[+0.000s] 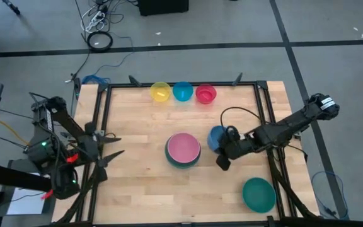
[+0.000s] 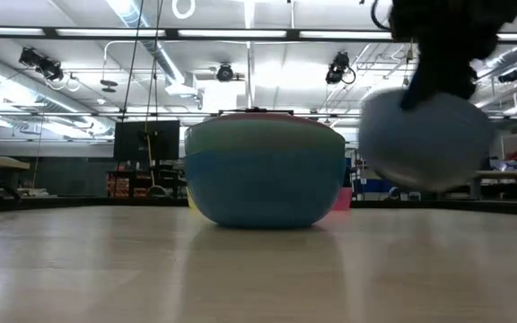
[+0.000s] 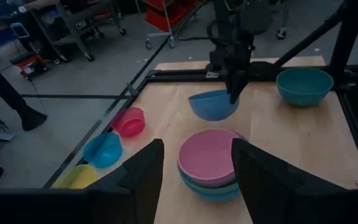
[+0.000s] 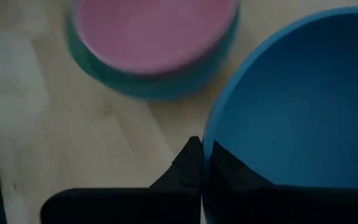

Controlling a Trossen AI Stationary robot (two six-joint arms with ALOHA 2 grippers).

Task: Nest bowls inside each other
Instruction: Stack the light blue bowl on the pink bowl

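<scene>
The large blue bowl will go down inside the pink bowl on top of the stack (image 1: 189, 147) (image 4: 157, 25) from my right gripper.
A large blue bowl (image 1: 215, 137) hangs over the table's middle right, with my right gripper (image 1: 224, 149) shut on its rim. Just left of it stands a stack of large bowls (image 1: 183, 151) with a pink bowl (image 3: 207, 155) on top, resting bottom-down on the table. A teal bowl (image 1: 259, 194) sits alone at the near right. Small yellow (image 1: 161, 92), blue (image 1: 182, 91) and magenta-red (image 1: 205, 94) bowls stand in a row at the far edge. My left gripper (image 1: 113, 147) is open at the table's left edge, pointing toward the stack. My right gripper holds the blue bowl by its rim (image 4: 207, 138), one finger inside the bowl and one outside. The fingers come from above, slanting down from the table's right, at the rim's near right part (image 3: 234, 98). The bowl hangs tilted, clear of the table (image 2: 427, 139).
Black frame rails (image 1: 262, 113) run along the table's left, far and right edges. Bare wood lies between the stack and the left rail and along the near edge left of the teal bowl.
</scene>
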